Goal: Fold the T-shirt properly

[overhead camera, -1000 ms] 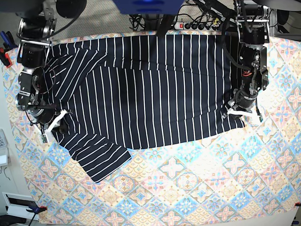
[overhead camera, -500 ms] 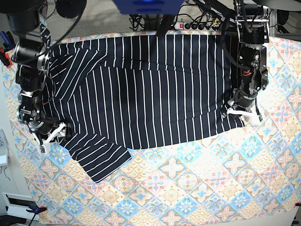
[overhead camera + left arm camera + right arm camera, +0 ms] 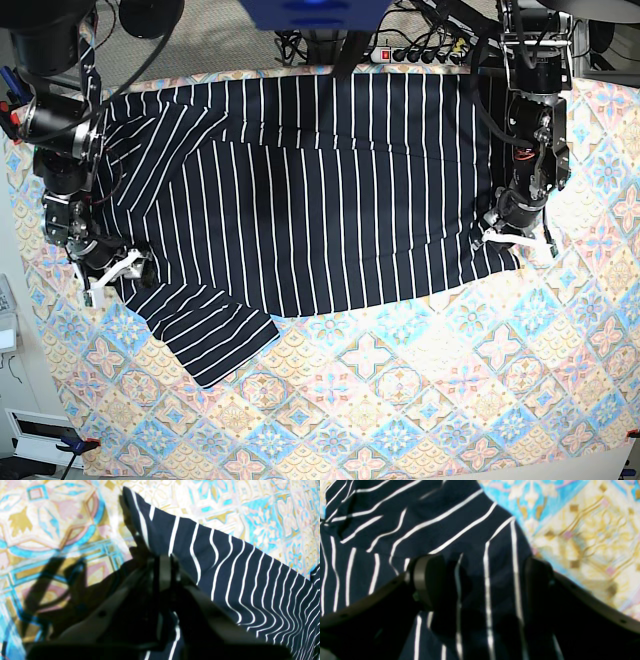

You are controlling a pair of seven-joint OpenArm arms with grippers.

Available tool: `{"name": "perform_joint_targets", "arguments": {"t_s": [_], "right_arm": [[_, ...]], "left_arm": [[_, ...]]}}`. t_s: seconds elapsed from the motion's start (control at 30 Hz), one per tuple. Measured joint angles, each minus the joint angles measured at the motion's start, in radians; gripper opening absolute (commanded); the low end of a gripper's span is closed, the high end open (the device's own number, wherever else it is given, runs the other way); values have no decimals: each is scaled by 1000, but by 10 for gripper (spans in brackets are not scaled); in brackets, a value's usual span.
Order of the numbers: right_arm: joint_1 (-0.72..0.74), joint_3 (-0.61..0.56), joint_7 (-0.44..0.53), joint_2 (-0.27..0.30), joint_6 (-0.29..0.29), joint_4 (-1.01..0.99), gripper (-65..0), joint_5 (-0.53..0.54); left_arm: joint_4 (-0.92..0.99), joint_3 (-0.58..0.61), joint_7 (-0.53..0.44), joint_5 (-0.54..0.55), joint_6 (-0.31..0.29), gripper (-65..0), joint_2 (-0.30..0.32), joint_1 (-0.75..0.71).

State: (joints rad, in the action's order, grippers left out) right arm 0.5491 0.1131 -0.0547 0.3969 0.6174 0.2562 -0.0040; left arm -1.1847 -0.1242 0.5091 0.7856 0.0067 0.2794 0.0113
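I have my right gripper around flat cloth at the T-shirt's outer edge, so I should move it inward and pinch the crease (image 3: 184,286) where the sleeve meets the body before I lift.
The dark navy pinstriped T-shirt (image 3: 320,190) lies spread flat across the back half of the patterned tablecloth (image 3: 400,400). One sleeve (image 3: 215,340) sticks out toward the front left. My left gripper (image 3: 516,241) is at the shirt's front right corner. In the left wrist view it (image 3: 163,562) is shut, pinching the shirt's edge (image 3: 237,575). My right gripper (image 3: 113,278) is at the shirt's left edge near the sleeve. In the right wrist view it (image 3: 482,580) is open, with its fingers (image 3: 427,580) either side of striped cloth (image 3: 395,530).
A power strip (image 3: 420,55) and cables lie behind the table's back edge. Both arm bases stand at the back corners. A clamp (image 3: 75,443) sits at the front left table corner. Bare tablecloth fills the front half.
My right arm has shifted along the shirt's left edge, its gripper settling by the sleeve. My left arm and the shirt have not visibly moved.
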Motion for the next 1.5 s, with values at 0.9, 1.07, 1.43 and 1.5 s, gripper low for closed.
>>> {"name": "perform_joint_targets", "arguments": {"t_s": [0.9, 1.07, 1.43, 1.5], "right_arm": [[16, -217, -40, -18, 64, -12, -621, 42], [-55, -182, -132, -25, 66, 167, -619, 9], [-241, -80, -204, -52, 67, 499, -395, 3], [-239, -86, -201, -71, 69, 503, -394, 3]], "left_arm": [[-35, 0, 1, 0, -1, -650, 1, -3], [-36, 0, 4, 0, -3, -650, 0, -3], [-35, -2, 3, 0, -2, -650, 0, -2], [-35, -2, 3, 0, 0, -650, -2, 0]]}}
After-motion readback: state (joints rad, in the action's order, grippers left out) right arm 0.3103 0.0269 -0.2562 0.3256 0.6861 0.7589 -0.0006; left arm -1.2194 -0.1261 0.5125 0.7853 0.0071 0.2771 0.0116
